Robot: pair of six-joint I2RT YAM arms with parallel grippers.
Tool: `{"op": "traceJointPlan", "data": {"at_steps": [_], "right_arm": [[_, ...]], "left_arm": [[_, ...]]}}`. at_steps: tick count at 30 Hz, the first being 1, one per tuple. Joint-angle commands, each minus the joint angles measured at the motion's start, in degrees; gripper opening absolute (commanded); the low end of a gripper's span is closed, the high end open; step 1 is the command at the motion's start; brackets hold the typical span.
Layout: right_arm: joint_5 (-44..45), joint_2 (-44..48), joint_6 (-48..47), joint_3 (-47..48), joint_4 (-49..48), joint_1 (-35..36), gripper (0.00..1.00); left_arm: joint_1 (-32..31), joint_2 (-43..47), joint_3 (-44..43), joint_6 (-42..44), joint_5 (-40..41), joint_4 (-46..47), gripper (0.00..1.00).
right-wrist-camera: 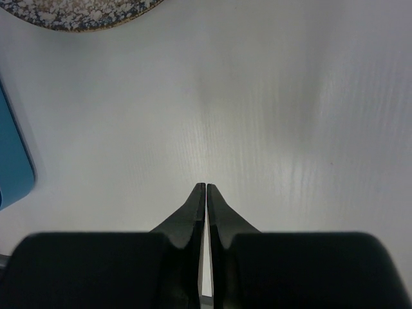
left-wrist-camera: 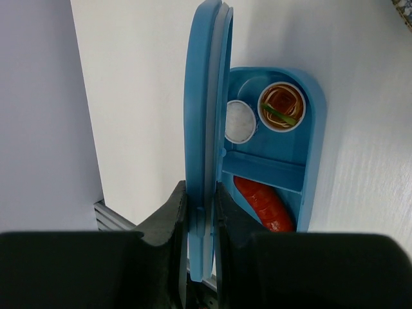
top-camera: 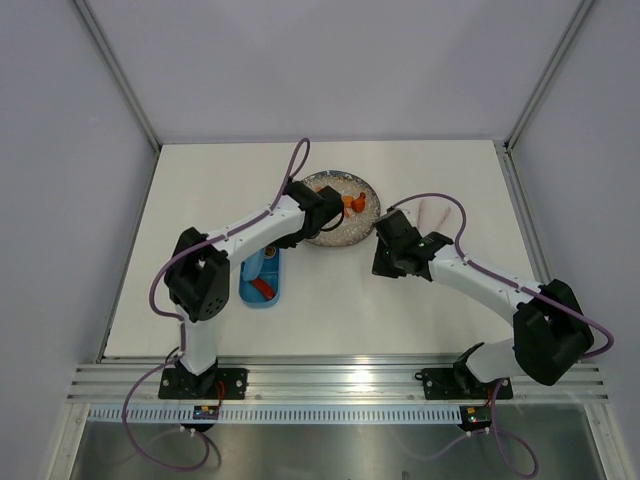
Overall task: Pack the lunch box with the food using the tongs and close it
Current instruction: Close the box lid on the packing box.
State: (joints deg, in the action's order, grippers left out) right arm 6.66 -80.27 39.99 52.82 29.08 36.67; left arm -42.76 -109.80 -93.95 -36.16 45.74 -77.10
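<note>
Next, my left gripper lets go of the blue lid on top of the open lunch box (top-camera: 259,280) (left-wrist-camera: 262,171), over the red sausage and cup.
The blue lunch box (left-wrist-camera: 313,148) lies open on the table, also seen in the top view (top-camera: 247,290). It holds a red sausage (left-wrist-camera: 264,205), a small cup of white food (left-wrist-camera: 239,121) and a cup of orange food (left-wrist-camera: 281,106). My left gripper (left-wrist-camera: 200,193) is shut on the blue lid (left-wrist-camera: 206,96), holding it edge-on along the box's left side. Orange chunks (top-camera: 353,202) remain on the speckled plate (top-camera: 345,237). The pale tongs (top-camera: 437,216) lie on the table right of the plate. My right gripper (right-wrist-camera: 206,187) is shut and empty over bare table.
In the right wrist view the plate's rim (right-wrist-camera: 77,13) shows at top left and the box's edge (right-wrist-camera: 13,161) at left. Purple cables loop over both arms. Grey walls enclose the table, and a metal rail (top-camera: 340,380) runs along the near edge.
</note>
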Motion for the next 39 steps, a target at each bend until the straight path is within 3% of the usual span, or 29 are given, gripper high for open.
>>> {"op": "traceJointPlan", "data": {"at_steps": [1, 13, 31, 39], "right_arm": [[2.0, 1.3, 1.1, -0.6, 0.7, -0.4, 0.09], [2.1, 0.9, 0.8, -1.4, 0.5, -0.5, 0.1], [-1.2, -4.4, 0.0, 0.2, -1.9, -0.6, 0.09], [-2.5, -6.8, -0.4, 1.8, -2.9, -0.5, 0.09]], "left_arm": [[-0.2, -0.4, -3.1, -2.9, 5.7, -5.6, 0.0], [-1.0, -1.6, -1.7, -10.1, 8.1, -11.5, 0.0], [-1.5, 9.9, 6.8, -9.3, 4.8, -11.7, 0.0], [-1.6, 8.4, 9.9, -9.4, 4.8, -11.7, 0.0]]}}
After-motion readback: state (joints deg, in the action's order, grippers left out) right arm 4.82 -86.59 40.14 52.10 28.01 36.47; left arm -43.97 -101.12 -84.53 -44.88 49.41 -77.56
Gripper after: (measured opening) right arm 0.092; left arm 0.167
